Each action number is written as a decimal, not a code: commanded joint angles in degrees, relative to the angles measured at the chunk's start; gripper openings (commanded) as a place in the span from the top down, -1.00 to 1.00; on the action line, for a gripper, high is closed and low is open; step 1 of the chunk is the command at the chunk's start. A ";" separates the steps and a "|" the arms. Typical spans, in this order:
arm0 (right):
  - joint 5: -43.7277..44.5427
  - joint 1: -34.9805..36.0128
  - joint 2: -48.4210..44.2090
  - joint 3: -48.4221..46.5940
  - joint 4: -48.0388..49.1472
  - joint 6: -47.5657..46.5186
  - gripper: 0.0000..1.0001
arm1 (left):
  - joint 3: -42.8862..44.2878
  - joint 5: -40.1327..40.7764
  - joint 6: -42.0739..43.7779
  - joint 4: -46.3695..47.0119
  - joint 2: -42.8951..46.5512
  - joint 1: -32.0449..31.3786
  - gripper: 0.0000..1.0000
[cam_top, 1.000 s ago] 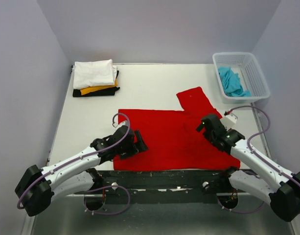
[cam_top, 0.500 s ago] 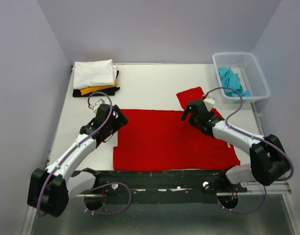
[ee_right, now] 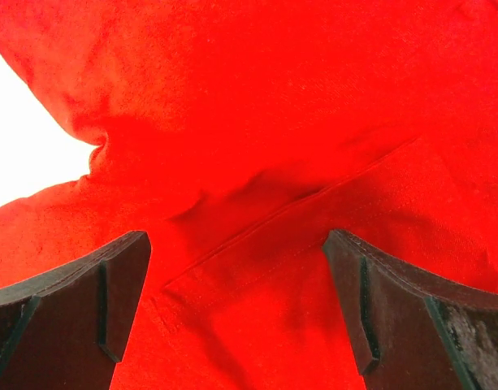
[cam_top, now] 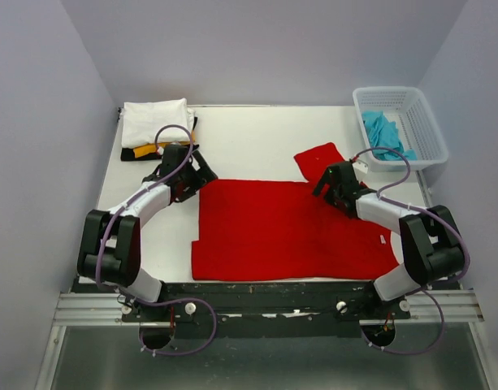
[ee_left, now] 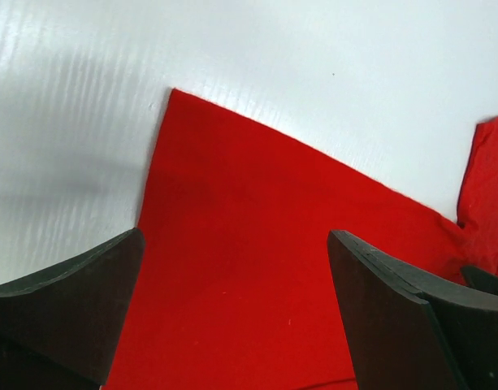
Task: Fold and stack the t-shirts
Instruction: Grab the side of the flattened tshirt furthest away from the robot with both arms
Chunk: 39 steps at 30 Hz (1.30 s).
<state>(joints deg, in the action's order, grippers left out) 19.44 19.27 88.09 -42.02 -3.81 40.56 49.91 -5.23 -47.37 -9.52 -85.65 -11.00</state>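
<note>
Next, I close my right gripper on the bright red t-shirt near the basket, at the middle of the sleeve's outer edge (cam_top: pixel 318 149).
The bright red t-shirt (cam_top: pixel 285 231) lies flat on the white table (cam_top: pixel 249 142), one sleeve sticking out at its far right (cam_top: pixel 320 161). My left gripper (cam_top: pixel 201 175) is open over the shirt's far left corner (ee_left: pixel 232 244). My right gripper (cam_top: pixel 328 180) is open over the sleeve seam (ee_right: pixel 257 236) at the far right. Neither holds cloth. A stack of folded tees sits at the far left: white (cam_top: pixel 155 122) on top, yellow-orange (cam_top: pixel 147 150) and black (cam_top: pixel 135 156) below. A turquoise tee (cam_top: pixel 384 134) lies in the basket.
A white plastic lattice basket (cam_top: pixel 427 122) stands at the far right corner. Lilac walls close in the back and both sides. A dark metal rail (cam_top: pixel 265 296) runs along the near table edge by the arm bases.
Both arms have reached away from the near edge to the shirt's far side: the left gripper to the far left corner, the right gripper to the sleeve. The shirt has barely moved.
</note>
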 commanded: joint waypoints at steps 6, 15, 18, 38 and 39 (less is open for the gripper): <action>-2.37 -5.36 2.39 0.94 1.44 -6.33 -1.00 | 7.81 -6.98 0.88 0.74 -9.96 0.02 -0.97; -7.37 -6.05 1.11 0.18 1.88 -11.34 -1.00 | 23.57 -4.30 0.43 -9.75 -21.36 0.02 -0.97; -8.49 -6.01 -0.41 0.74 2.26 -12.31 -1.00 | 27.55 -4.10 -0.38 -13.21 -25.04 0.02 -0.98; -11.38 -6.04 -11.06 3.45 3.07 -12.93 -1.00 | 31.43 -6.51 1.94 -19.31 -29.64 -5.46 -0.96; -11.67 -6.00 -11.41 3.65 3.02 -12.94 -1.00 | 31.30 -6.54 1.84 -19.20 -29.58 -5.72 -0.92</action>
<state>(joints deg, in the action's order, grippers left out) 9.43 13.47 78.37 -39.70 -1.17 28.34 82.35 -10.35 -46.24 -26.81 -115.02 -15.11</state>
